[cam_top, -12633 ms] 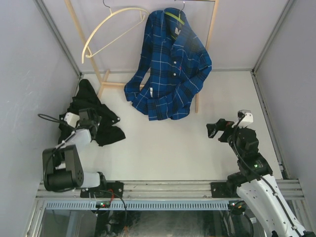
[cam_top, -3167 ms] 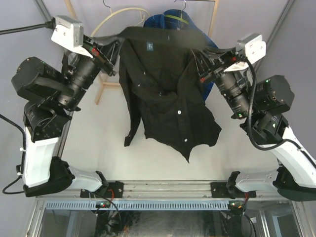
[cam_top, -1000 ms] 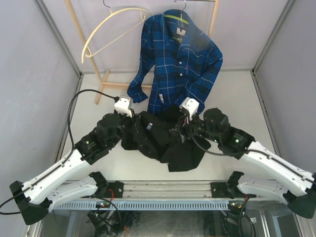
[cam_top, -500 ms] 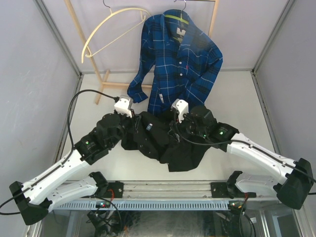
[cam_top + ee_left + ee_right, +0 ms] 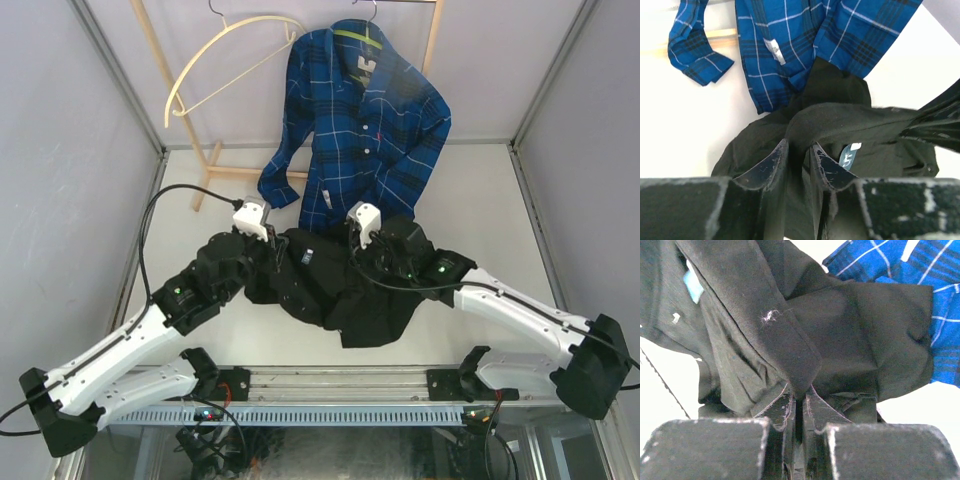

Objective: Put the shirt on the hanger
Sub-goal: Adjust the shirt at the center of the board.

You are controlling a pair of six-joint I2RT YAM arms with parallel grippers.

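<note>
The robot's left gripper is too close to the black shirt's blue label, so it should open and grasp the shirt's shoulder farther out [image 5: 264,282] before it lifts.
The black shirt [image 5: 335,295] lies crumpled on the white table between my two grippers. My left gripper [image 5: 276,254] is at the shirt's left end. In the left wrist view the left gripper [image 5: 799,146] has its jaws a little apart, with a fold of the shirt [image 5: 850,120] lying in the gap beside a blue label [image 5: 847,156]. My right gripper [image 5: 356,260] is at the shirt's upper right. In the right wrist view the right gripper [image 5: 799,396] is shut on a fold of the shirt [image 5: 840,330]. The cream hanger [image 5: 215,50] hangs bare from the rack at the back left.
A blue plaid shirt [image 5: 355,140] hangs on its own hanger at the back centre, its hem just behind the black shirt. The wooden rack post [image 5: 160,60] stands at the back left. Grey walls close in both sides.
My right gripper has shifted left to the shirt and shut on a fold. The left gripper's jaws have nearly closed. The shirt has been lifted from the left of the table to the centre.
</note>
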